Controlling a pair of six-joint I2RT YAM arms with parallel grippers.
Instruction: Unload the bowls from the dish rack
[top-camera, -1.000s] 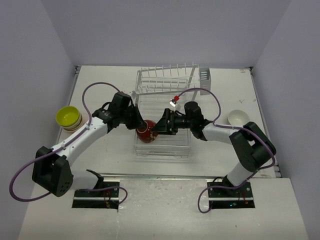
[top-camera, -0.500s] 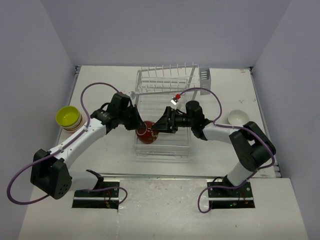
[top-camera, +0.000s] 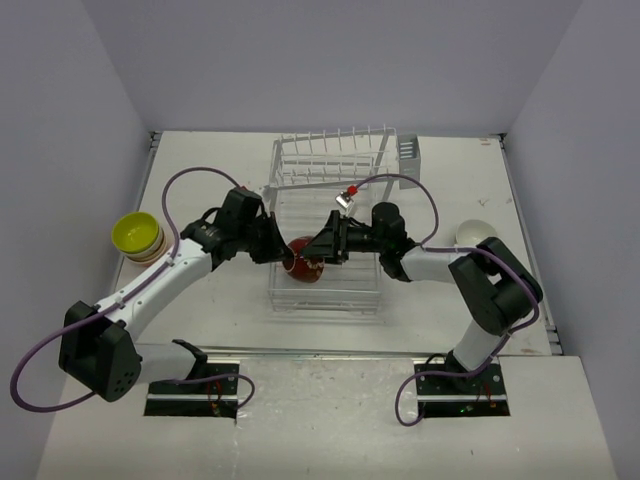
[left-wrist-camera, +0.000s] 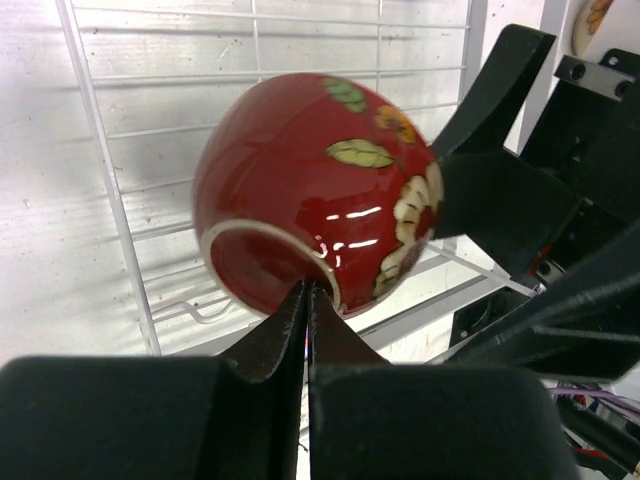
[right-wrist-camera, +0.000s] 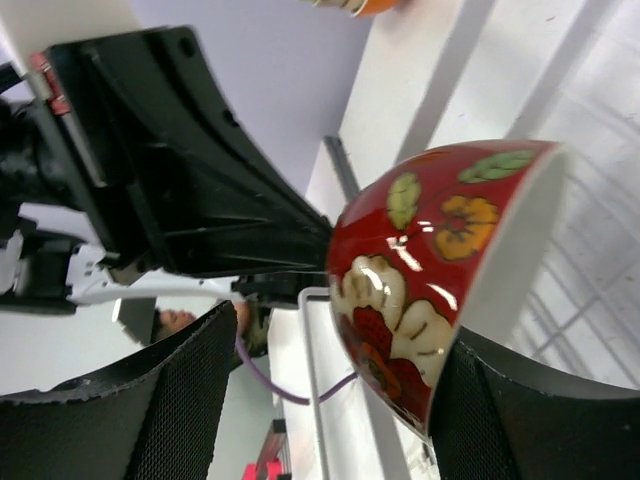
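The dark red bowl's rim runs at a slant across one finger of my right gripper, so I should get that open gripper's fingers on both sides of the rim (right-wrist-camera: 432, 344) and pinch the bowl's side there before I lift the bowl out.
The dark red bowl (top-camera: 305, 262) with painted flowers hangs tipped on its side just above the flat tray of the white dish rack (top-camera: 330, 292). My left gripper (top-camera: 285, 255) is shut on its white foot ring, as the left wrist view shows (left-wrist-camera: 308, 290), with the bowl (left-wrist-camera: 320, 180) beyond the fingertips. My right gripper (top-camera: 322, 250) is open around the bowl's rim side. In the right wrist view (right-wrist-camera: 335, 330) the bowl (right-wrist-camera: 430, 270) rests against one finger and stands apart from the other. A lime-yellow bowl (top-camera: 135, 233) sits stacked on the table at the left, and a cream bowl (top-camera: 478, 234) at the right.
The rack's raised row of tines (top-camera: 330, 150) and its cutlery basket (top-camera: 409, 153) stand behind the tray. The two arms meet nose to nose over the tray. An orange bowl (right-wrist-camera: 355, 5) shows at the top edge of the right wrist view.
The red bowl has shifted slightly right with my left gripper. My right gripper sits a little higher.
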